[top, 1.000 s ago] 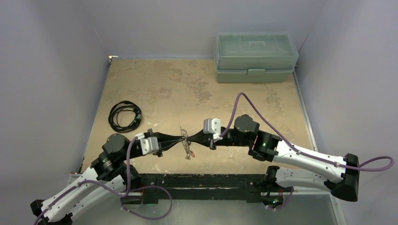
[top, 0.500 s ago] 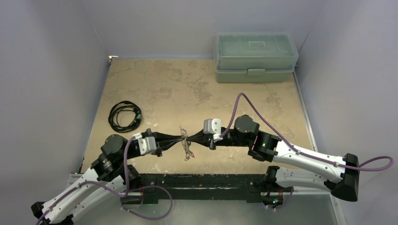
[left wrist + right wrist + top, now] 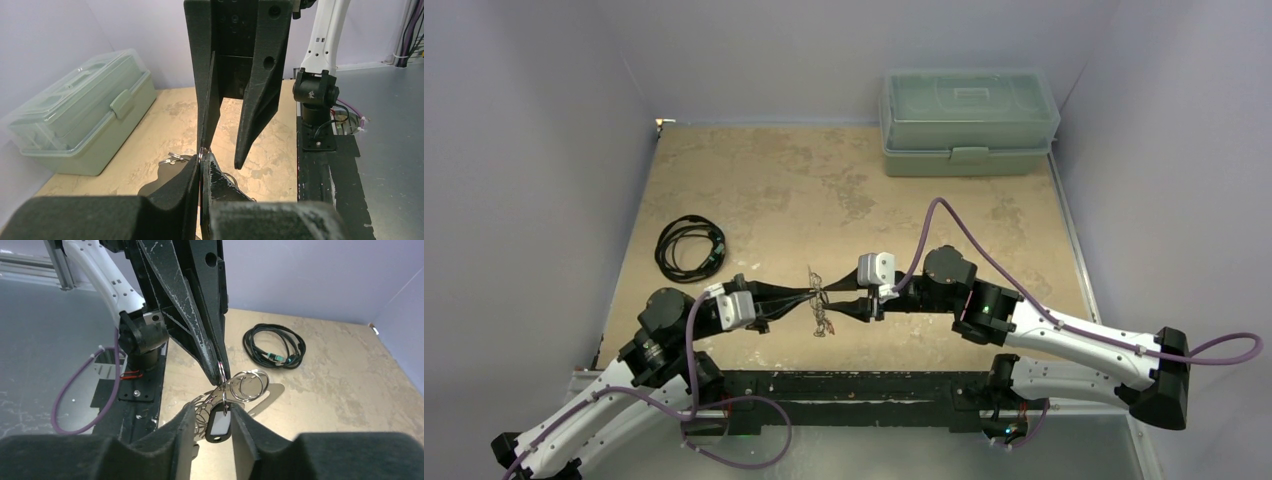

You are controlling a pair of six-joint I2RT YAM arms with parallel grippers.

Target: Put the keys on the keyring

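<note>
The tag hangs between my right gripper's open fingers, below the ring that my left gripper pinches. Next, my right gripper closes on the ring itself (image 3: 224,394).
A bunch of silvery split rings, the keyring (image 3: 250,382), hangs high above the table between both arms (image 3: 821,305). A black tag with a white label (image 3: 219,424) dangles from it. My left gripper (image 3: 812,294) is shut, pinching one ring at its tips (image 3: 202,155). My right gripper (image 3: 212,410) faces it, open, with the tag hanging loose between its fingers and touching neither. In the left wrist view the right gripper (image 3: 220,156) stands spread before my tips. I cannot make out the keys in the bunch.
A coiled black cable (image 3: 689,247) lies at the left of the tan table. A green lidded plastic box (image 3: 969,122) stands at the back right. A black mounting strip (image 3: 854,385) runs along the near edge, with grey walls on three sides.
My right gripper has opened and let go of the bunch. The left gripper stays shut on the ring, and both arms have hardly moved.
</note>
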